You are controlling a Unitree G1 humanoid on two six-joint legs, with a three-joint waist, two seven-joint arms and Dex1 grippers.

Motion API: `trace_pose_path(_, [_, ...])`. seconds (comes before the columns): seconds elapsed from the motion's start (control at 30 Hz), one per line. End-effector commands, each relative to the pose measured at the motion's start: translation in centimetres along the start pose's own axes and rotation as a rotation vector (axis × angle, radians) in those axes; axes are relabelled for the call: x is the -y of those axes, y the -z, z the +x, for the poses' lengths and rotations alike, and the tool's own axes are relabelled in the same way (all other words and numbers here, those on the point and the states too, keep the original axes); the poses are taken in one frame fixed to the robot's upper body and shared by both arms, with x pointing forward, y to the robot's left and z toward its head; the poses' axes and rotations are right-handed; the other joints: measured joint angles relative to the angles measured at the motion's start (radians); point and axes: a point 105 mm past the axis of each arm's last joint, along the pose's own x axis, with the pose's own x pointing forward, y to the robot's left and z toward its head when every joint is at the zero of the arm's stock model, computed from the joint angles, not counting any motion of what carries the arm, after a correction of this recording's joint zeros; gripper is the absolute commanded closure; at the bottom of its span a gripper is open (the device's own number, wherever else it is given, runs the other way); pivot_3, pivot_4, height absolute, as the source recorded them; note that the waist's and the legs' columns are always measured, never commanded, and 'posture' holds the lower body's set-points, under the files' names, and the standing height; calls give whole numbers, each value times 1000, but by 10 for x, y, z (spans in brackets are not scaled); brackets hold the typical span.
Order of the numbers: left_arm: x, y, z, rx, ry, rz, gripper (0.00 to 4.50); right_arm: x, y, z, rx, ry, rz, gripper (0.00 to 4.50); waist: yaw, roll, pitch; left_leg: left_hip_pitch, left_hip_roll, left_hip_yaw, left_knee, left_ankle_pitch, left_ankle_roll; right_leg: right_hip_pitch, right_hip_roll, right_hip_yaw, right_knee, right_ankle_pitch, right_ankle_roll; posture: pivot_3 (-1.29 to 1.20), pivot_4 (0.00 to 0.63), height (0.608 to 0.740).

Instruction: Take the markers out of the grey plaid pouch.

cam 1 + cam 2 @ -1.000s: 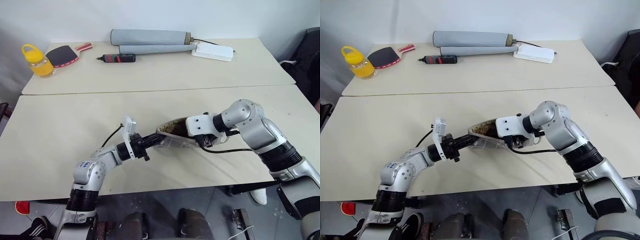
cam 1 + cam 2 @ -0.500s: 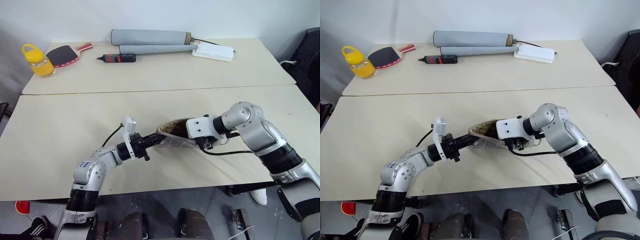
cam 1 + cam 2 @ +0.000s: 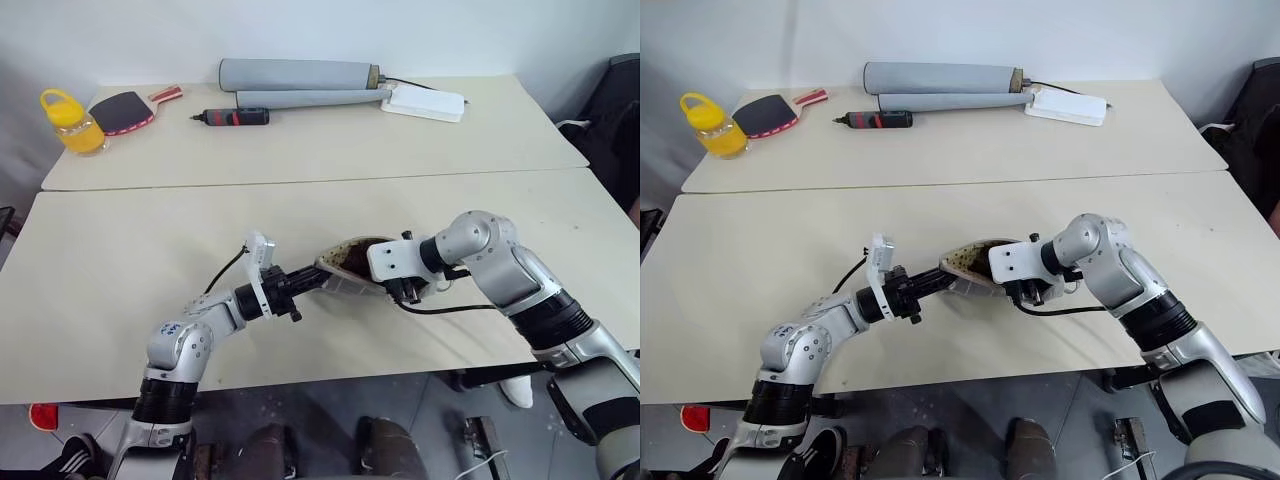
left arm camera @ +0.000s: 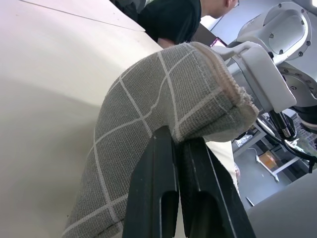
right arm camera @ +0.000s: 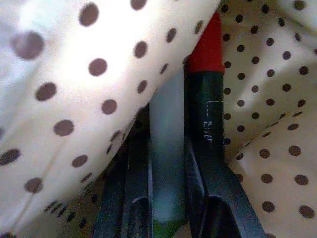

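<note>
Next, I release the pale green marker from my right gripper on the front table (image 3: 470, 242) next to the grey plaid pouch.
The grey plaid pouch (image 3: 347, 270) is held up off the front table, mouth open and tan dotted lining showing. My left gripper (image 3: 318, 279) is shut on its left edge; in the left wrist view its black fingers (image 4: 161, 163) pinch the plaid fabric (image 4: 148, 99). My right gripper (image 5: 167, 134) reaches into the pouch from the right. Inside, its fingers press both sides of the pale green marker (image 5: 167, 168). The red marker (image 5: 205, 54) with its dark body lies right beside it, against one finger.
On the far table lie two long grey rolled tubes (image 3: 295, 73), a white box (image 3: 423, 101), a black-and-red tool (image 3: 232, 116), a red paddle (image 3: 125, 110) and a yellow bottle (image 3: 68, 122). A person in black (image 4: 173, 20) stands beyond the table.
My right wrist has moved slightly down. The left gripper and the pouch have stayed where they were.
</note>
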Motion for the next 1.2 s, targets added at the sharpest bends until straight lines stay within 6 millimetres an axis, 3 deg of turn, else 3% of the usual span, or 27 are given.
trace_pose_path(0.03, [4, -9, -3, 27, 4, 38, 4500, 14, -20, -27, 103, 70, 10, 4075, 0, 0, 0, 0, 0, 0, 0, 0, 0, 0, 0, 0, 0, 0, 0, 0, 150, 740])
trace_pose_path(0.23, [6, -9, -2, 33, 9, 39, 4500, 20, -27, -47, 223, 155, 70, 4075, 5, 0, 0, -1, 0, -1, 0, 0, 0, 0, 0, 0, -1, 0, 0, 0, 150, 740])
trace_pose_path(0.43, [7, -10, 0, 34, 21, 41, 4500, 19, -20, -47, 230, 194, 119, 4075, 4, 0, 0, -1, -1, 0, 0, 0, 0, 0, 0, 0, -1, 0, 0, 0, 150, 740])
trace_pose_path(0.5, [4, -12, 0, 36, 7, 55, 4500, 17, -40, -53, 377, 177, 151, 4075, 4, 0, 0, -1, -1, 0, 0, 0, 0, 0, 0, 0, -1, 0, 0, 0, 150, 740])
trace_pose_path(0.63, [-7, -23, -9, 52, -53, 114, 4500, 25, -80, -85, 645, 199, 211, 4075, 3, 0, 0, -1, 0, -1, 0, 0, 0, -1, 0, 0, 0, 0, 0, 0, 150, 740])
trace_pose_path(0.77, [-16, -40, -26, 38, -103, 203, 4500, 48, -87, -124, 746, 342, 232, 4075, 1, 0, 0, -1, 0, -1, 0, 0, 0, -1, 0, 0, 0, 0, 0, 0, 150, 740])
trace_pose_path(0.87, [-20, -51, -40, 51, -133, 210, 4500, 69, -63, -159, 703, 517, 263, 4075, 6, 0, 0, -2, 0, -1, -1, -1, 0, -2, 0, 0, 0, 0, 0, 0, 150, 740])
trace_pose_path(0.93, [-21, -51, -45, 47, -140, 209, 4500, 76, -37, -166, 576, 601, 268, 4075, 16, 0, 0, -3, -1, -1, -1, -1, 1, -2, -1, -1, -2, 0, 0, 0, 150, 740])
trace_pose_path(1.03, [-18, -47, -48, 39, -132, 199, 4500, 72, 33, -150, 159, 653, 212, 4075, 25, 0, 0, -3, -2, 0, -1, -2, 2, -2, -1, 0, -3, 0, 1, 0, 150, 740])
trace_pose_path(1.1, [-16, -45, -45, 47, -125, 187, 4500, 58, 81, -126, -15, 620, 238, 4075, 24, -1, -1, -3, -2, 0, -2, -3, 2, -2, -1, 0, -4, 1, 1, 0, 150, 740])
trace_pose_path(1.2, [-14, -41, -40, 49, -113, 179, 4500, 40, 122, -102, -120, 594, 265, 4075, 20, 0, 0, -3, -3, 2, -2, -2, 1, -2, 0, 0, -5, 1, 1, 0, 150, 740])
